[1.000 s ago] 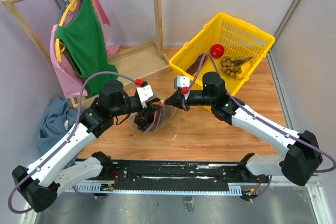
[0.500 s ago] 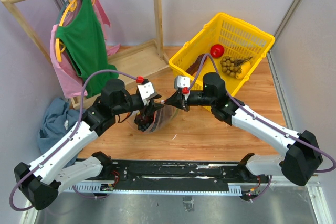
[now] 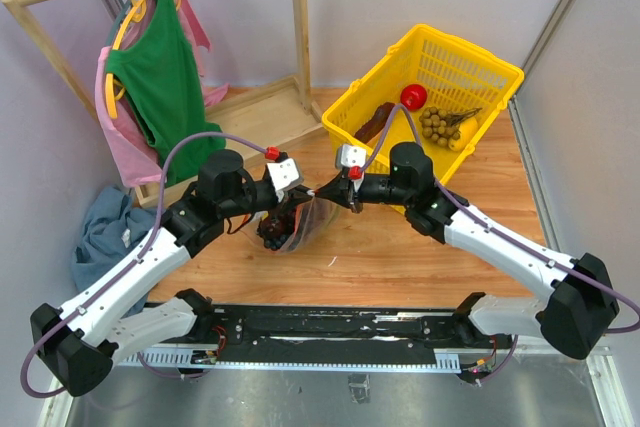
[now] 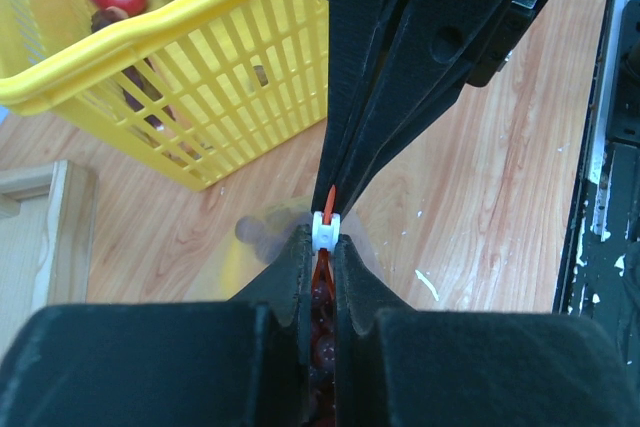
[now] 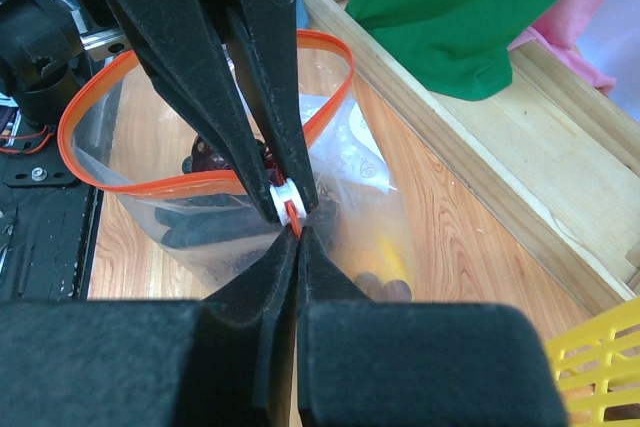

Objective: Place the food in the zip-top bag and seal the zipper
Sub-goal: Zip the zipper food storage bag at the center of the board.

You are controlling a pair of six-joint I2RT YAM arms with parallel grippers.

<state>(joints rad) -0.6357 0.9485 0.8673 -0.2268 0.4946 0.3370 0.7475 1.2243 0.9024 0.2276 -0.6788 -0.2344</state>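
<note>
The tip of the zipper's end tab is all my right gripper pinches, so it should open, move in and get a deeper hold close to the white slider (image 5: 287,200).
The clear zip-top bag (image 3: 297,229) hangs between both grippers above the wooden floor. My left gripper (image 3: 303,197) is shut on the white slider (image 4: 325,229) of the red-orange zipper (image 5: 160,184). My right gripper (image 3: 322,192) is shut on the zipper's end tab (image 5: 293,219), tip to tip with the left one. The bag's mouth stands open in a loop behind the slider. Dark purple grapes (image 4: 322,299) and the yellow bell pepper (image 5: 395,262) lie inside. I cannot make out the watermelon slice.
The yellow basket (image 3: 440,72) stands at the back right with a red round fruit (image 3: 413,97) and a brownish bunch (image 3: 437,125). A wooden rack base (image 3: 255,117) with a green garment (image 3: 155,77) is at the back left. A blue cloth (image 3: 100,232) lies left.
Both arms have shifted slightly to the right with the bag held between them. The left gripper has closed further; the right grip is unchanged.
</note>
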